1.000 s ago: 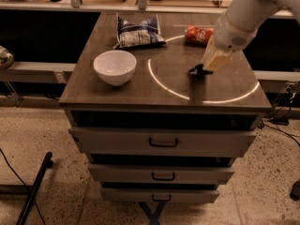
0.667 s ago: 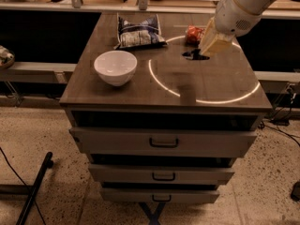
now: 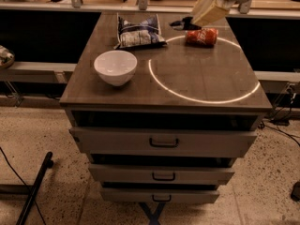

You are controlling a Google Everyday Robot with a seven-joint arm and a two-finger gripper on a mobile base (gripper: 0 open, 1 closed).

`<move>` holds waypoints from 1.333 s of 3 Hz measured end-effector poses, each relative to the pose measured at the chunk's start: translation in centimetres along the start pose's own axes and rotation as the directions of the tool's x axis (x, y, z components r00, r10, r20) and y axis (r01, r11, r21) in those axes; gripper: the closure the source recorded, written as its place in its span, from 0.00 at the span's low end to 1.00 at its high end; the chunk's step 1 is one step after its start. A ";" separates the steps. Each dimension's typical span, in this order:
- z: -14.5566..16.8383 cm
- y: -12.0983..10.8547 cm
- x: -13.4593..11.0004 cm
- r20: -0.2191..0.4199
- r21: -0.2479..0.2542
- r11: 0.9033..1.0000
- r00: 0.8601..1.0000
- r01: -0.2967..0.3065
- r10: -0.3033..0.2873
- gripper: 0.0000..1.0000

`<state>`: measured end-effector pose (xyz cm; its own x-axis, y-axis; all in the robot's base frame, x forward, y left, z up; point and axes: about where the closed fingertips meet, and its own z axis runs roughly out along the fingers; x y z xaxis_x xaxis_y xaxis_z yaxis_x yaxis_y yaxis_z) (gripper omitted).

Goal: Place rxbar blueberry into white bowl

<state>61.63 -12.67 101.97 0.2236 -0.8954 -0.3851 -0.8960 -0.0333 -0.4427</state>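
My gripper is going to release the rxbar blueberry, now held clear of the tabletop, in the middle of the empty white bowl [image 3: 117, 67], in front of the bag of chips.
My gripper [image 3: 184, 24] hangs above the back of the table, just left of and above the red-orange can [image 3: 201, 36]. It is shut on a small dark flat thing, the rxbar blueberry [image 3: 178, 23], which sticks out to the left of the fingertips and is held clear of the tabletop. The white bowl [image 3: 115, 67] stands upright and empty near the table's front left, well to the left of and nearer than the gripper.
A crinkled blue-and-white chip bag [image 3: 138, 32] lies at the back, between bowl and gripper. The can lies on its side. The dark tabletop [image 3: 201, 86] bears a bright ring of light. Drawers [image 3: 164, 142] sit below; a rail runs behind.
The gripper has risen from the tabletop at mid right and moved back and up, carrying the dark bar with it. Bowl, bag and can have not moved.
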 end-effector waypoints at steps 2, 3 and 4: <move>3.6 0.9 -11.1 0.086 -0.016 0.986 0.983 0.166 -0.164 1.00; 7.0 1.9 -13.4 0.073 -0.055 0.982 0.981 0.183 -0.179 1.00; 10.7 2.5 -14.4 0.035 -0.097 0.980 0.984 0.175 -0.173 0.75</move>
<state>60.25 4.86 97.76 0.3884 -0.8600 -0.3311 -0.8758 -0.2327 -0.4229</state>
